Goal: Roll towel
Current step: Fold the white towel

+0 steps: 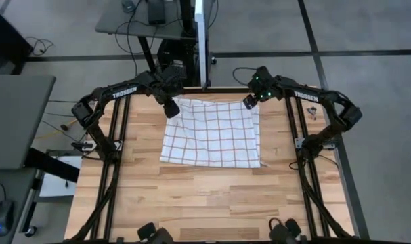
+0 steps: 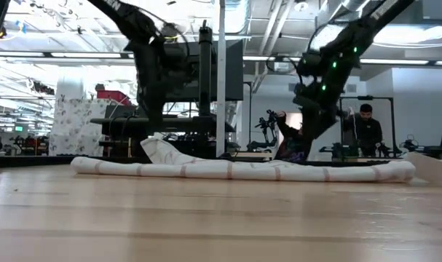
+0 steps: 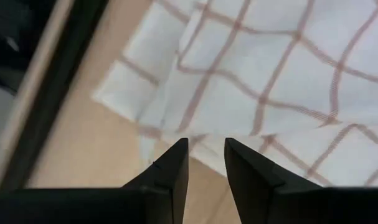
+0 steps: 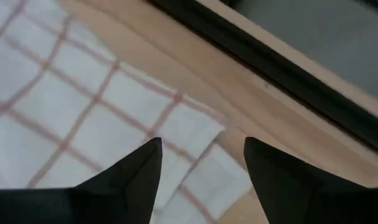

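Observation:
The towel's bottom layer extends past the top layer's corner, so next my right gripper pinches that corner (image 4: 212, 129) and pulls it over before rolling.
The white towel (image 1: 208, 132) with red-brown grid lines lies spread on the wooden table, toward the far edge. In the low view it is a low band (image 2: 242, 171) with its far left corner rumpled up (image 2: 162, 151). My left gripper (image 1: 171, 108) hangs over that far left corner, and its fingers (image 3: 206, 152) are a little apart and empty. My right gripper (image 1: 249, 102) hangs over the far right corner, and its fingers (image 4: 201, 152) are wide apart and empty. The towel also shows in both wrist views (image 3: 269, 74) (image 4: 64, 99).
The table's dark frame rail (image 4: 288, 68) runs along the far edge just behind the towel, and also shows in the left wrist view (image 3: 51, 81). Bare wood (image 1: 205, 196) lies between the towel and the near edge. A person (image 2: 366, 127) stands in the room behind.

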You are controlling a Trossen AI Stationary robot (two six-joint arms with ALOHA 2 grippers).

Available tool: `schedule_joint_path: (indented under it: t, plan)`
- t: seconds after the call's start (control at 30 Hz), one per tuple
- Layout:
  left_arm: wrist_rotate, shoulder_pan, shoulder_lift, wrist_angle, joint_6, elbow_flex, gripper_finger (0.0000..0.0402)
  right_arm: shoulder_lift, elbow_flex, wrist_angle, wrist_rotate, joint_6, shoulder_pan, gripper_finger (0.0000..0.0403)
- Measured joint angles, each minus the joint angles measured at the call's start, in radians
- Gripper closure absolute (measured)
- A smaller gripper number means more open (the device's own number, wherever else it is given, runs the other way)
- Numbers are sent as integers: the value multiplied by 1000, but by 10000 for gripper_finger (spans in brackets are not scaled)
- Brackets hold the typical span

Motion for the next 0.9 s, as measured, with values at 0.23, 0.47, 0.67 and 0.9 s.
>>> schedule_joint_path:
  t: [0.23,0.47,0.67,0.9]
  plan:
    - [176,42,0,-1,-15,-137,314,186,15,54,-129,-127,-31,183]
    - [205,-4,0,49,-46,-252,314,253,67,69,-79,-246,-33,208]
    - [206,-21,0,94,-50,-284,314,253,89,71,-45,-273,-34,238]
    - [205,-21,0,162,-66,-286,314,266,87,39,-55,-279,-35,378]
